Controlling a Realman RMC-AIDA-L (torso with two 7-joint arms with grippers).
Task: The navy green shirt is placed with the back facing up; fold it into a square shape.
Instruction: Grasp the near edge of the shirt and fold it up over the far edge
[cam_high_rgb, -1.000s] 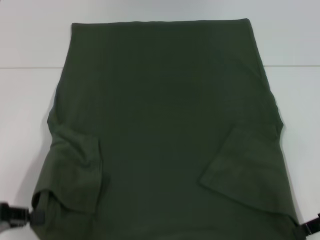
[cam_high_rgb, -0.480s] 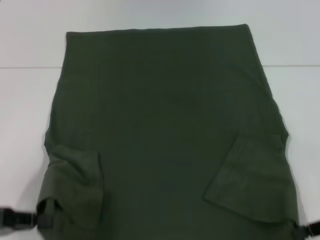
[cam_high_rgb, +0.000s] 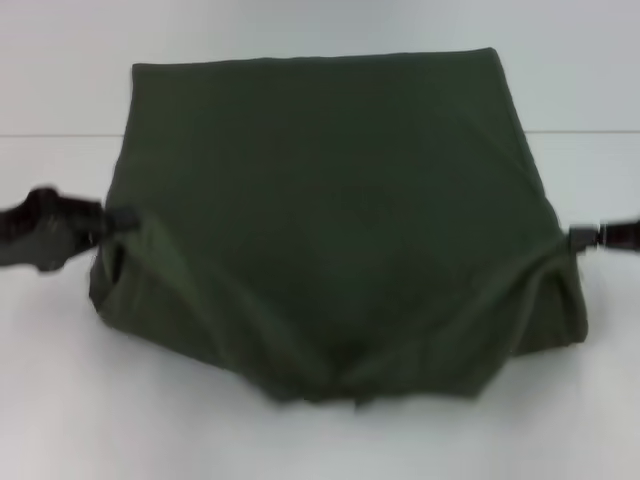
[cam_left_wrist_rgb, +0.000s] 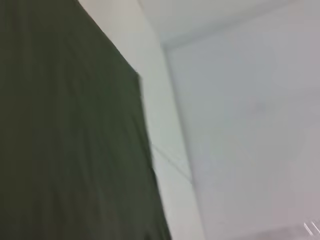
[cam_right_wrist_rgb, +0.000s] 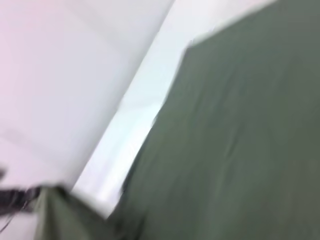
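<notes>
My left gripper is holding the shirt's near corner. It will let go of that corner on the shirt's side edge (cam_high_rgb: 122, 183), just short of the table seam.
The navy green shirt (cam_high_rgb: 330, 210) lies on the white table (cam_high_rgb: 60, 400), its near part lifted and carried toward the far edge, sagging in the middle. My left gripper (cam_high_rgb: 122, 222) is shut on the shirt's left near corner, held above the table at mid-left. My right gripper (cam_high_rgb: 575, 238) is shut on the right near corner at mid-right. The shirt fills part of the left wrist view (cam_left_wrist_rgb: 65, 130) and the right wrist view (cam_right_wrist_rgb: 240, 140); the other arm's gripper shows far off in the right wrist view.
The white table runs all round the shirt, with a seam line (cam_high_rgb: 50, 134) across the far part. Bare table lies in front of the lifted fold (cam_high_rgb: 320, 440).
Both grippers have risen and moved away from me, from the near corners to mid-height, pulling the shirt's near edge up and over. The folded-in sleeves are now hidden under the lifted cloth.
</notes>
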